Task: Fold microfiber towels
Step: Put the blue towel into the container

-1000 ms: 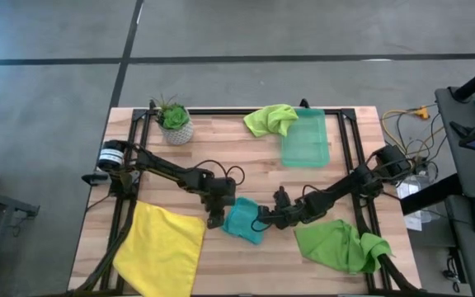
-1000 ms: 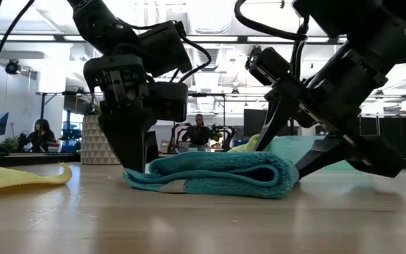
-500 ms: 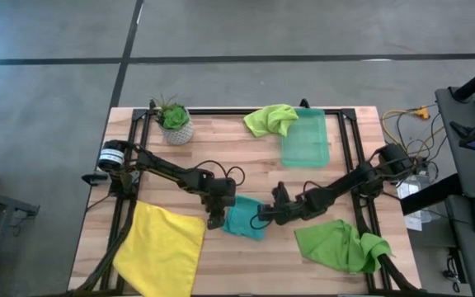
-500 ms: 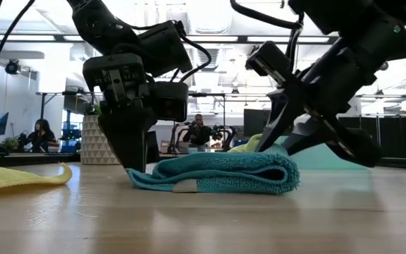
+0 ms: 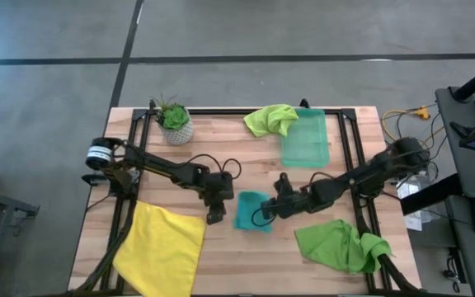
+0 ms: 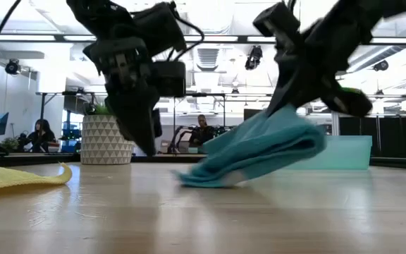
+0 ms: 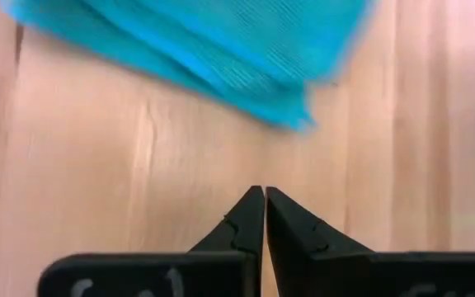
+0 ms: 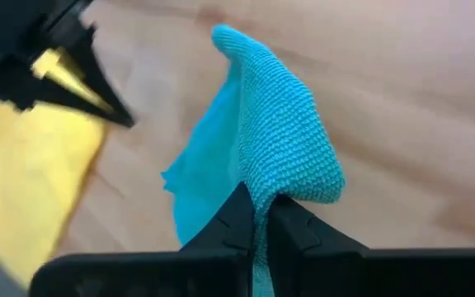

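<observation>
My right gripper will release the folded teal towel on the bottom of the translucent green bin [image 5: 304, 148].
The folded teal towel [image 5: 249, 211] lies mid-table, between my two grippers. In the low view it slants: its right end is raised and its left end [image 6: 201, 179] rests on the wood. My right gripper [image 8: 260, 206] is shut on the raised end. My left gripper [image 7: 264, 195] is shut on nothing. It hangs just left of the towel [image 6: 259, 152] and above the table. A yellow towel [image 5: 162, 247] lies flat at the near left. One lime green towel [image 5: 340, 244] lies bunched at the near right. Another [image 5: 270, 120] lies at the far edge, against the bin. My right gripper pinches the teal towel's rounded folded end [image 8: 291, 183] between its two fingers, several layers together. The fingers come from the table's right, slanting down. That end is lifted clear and the towel tilts down to its left end [image 6: 201, 179], which touches the table.
A translucent green bin [image 5: 306, 140] stands at the far middle right. A potted plant [image 5: 174, 124] stands at the far left. Black frame rails [image 5: 349, 157] run along the table's sides. Bare wood shows around the teal towel.
My right gripper has shut on the teal towel's right end, rolled, and gone up, tipping the towel so that end is raised while the left end stays on the table. My left gripper has risen off the towel's left edge and stays shut.
</observation>
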`<state>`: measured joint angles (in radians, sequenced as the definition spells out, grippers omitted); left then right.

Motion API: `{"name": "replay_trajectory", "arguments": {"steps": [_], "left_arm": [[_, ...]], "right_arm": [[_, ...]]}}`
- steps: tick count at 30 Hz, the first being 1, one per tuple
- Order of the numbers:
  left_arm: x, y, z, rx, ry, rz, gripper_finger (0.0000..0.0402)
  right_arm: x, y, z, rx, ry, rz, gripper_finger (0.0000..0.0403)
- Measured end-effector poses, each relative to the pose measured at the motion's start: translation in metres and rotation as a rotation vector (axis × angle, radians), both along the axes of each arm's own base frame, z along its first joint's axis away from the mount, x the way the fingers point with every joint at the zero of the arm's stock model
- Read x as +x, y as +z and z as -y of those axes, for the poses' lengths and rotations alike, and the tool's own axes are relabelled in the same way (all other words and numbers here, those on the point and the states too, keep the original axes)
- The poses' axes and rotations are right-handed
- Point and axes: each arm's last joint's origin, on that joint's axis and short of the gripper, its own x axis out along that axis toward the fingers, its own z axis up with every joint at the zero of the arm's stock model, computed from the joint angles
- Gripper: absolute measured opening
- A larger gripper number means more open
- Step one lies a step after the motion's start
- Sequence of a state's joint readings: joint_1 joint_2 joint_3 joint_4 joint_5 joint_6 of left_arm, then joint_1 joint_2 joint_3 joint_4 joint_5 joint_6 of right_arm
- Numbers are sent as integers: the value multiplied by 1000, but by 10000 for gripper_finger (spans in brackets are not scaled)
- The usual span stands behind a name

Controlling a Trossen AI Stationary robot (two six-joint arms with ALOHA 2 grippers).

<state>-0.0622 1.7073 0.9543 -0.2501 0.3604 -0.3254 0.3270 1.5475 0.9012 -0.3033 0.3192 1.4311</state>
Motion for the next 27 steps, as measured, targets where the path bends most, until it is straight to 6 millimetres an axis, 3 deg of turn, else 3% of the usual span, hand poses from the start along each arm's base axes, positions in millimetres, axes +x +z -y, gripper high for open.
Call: {"name": "replay_trajectory", "arguments": {"steps": [7, 13, 20, 27], "left_arm": [[-1, 8, -2, 30, 22, 32, 0], [-1, 8, -2, 31, 32, 32, 0], [0, 9, -2, 19, 72, 26, 0], [6, 12, -3, 14, 143, 79, 0]], "right_arm": [[-24, 65, 44, -212, -10, -109, 9], [-50, 100, 90, -313, -45, -118, 9], [-75, 122, 134, -365, -49, -117, 9], [-90, 109, 171, -319, -8, -187, 9]]}}
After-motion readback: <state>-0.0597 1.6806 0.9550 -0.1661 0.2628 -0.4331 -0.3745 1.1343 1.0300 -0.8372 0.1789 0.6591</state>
